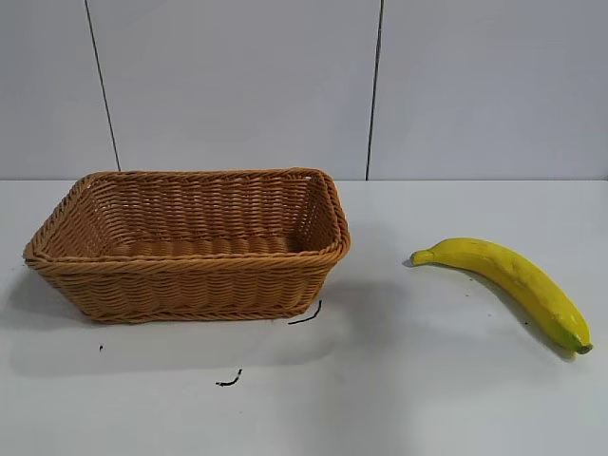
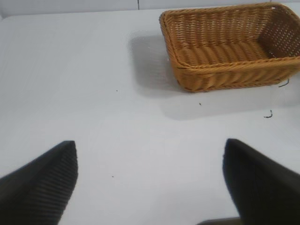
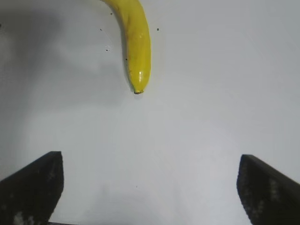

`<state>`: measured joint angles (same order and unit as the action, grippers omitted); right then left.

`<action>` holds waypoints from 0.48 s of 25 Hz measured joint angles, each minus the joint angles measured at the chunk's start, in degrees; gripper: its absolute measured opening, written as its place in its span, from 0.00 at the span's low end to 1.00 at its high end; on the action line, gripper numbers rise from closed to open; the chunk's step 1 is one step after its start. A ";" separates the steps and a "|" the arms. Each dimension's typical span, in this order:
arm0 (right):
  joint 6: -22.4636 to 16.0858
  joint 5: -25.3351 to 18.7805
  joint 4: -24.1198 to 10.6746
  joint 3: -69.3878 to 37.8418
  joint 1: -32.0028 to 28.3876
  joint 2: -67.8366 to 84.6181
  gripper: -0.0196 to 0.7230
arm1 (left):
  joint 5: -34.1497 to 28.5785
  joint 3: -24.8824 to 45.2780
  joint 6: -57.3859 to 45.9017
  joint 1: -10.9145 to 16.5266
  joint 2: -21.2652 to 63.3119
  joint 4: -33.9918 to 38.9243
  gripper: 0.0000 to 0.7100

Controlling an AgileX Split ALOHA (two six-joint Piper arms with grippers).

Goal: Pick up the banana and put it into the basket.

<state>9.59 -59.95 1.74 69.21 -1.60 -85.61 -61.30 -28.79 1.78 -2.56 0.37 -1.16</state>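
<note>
Next, I move my right gripper to the middle of the yellow banana (image 1: 510, 270) (image 3: 136, 29), between its stem and greenish tip, and close it there.
The yellow banana (image 1: 513, 279) lies on the white table at the right, its stem toward the basket and its greenish tip toward the front right. The tan woven basket (image 1: 190, 245) stands empty at the left. Neither arm shows in the exterior view. In the right wrist view the banana (image 3: 137, 44) lies ahead of my right gripper (image 3: 150, 161), which is open and empty above bare table. In the left wrist view the basket (image 2: 229, 47) is ahead and to one side of my left gripper (image 2: 150, 150), open and empty.
Small black marks (image 1: 306, 314) lie on the table in front of the basket, with another mark (image 1: 229, 380) nearer the front. A grey panelled wall (image 1: 304, 85) stands behind the table.
</note>
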 joint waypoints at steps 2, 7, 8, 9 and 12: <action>2.85 1.78 0.93 1.58 0.00 -3.86 0.95 | 0.00 0.00 0.00 0.00 0.00 0.00 0.89; 8.75 6.97 1.95 2.74 0.00 -10.46 0.95 | 0.00 0.00 0.00 0.00 0.00 0.00 0.89; 9.26 7.96 2.19 2.74 0.00 -11.63 0.95 | 0.00 0.00 0.00 0.00 0.00 0.00 0.89; 9.61 8.60 2.64 2.74 0.00 -12.58 0.95 | 0.00 0.00 0.00 0.00 0.00 0.00 0.89; 11.04 10.03 4.30 2.74 0.00 -15.79 0.95 | 0.00 0.00 0.00 0.00 0.00 0.00 0.89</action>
<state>20.63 -49.92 6.04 71.95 -1.60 -101.40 -61.30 -28.79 1.78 -2.56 0.37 -1.16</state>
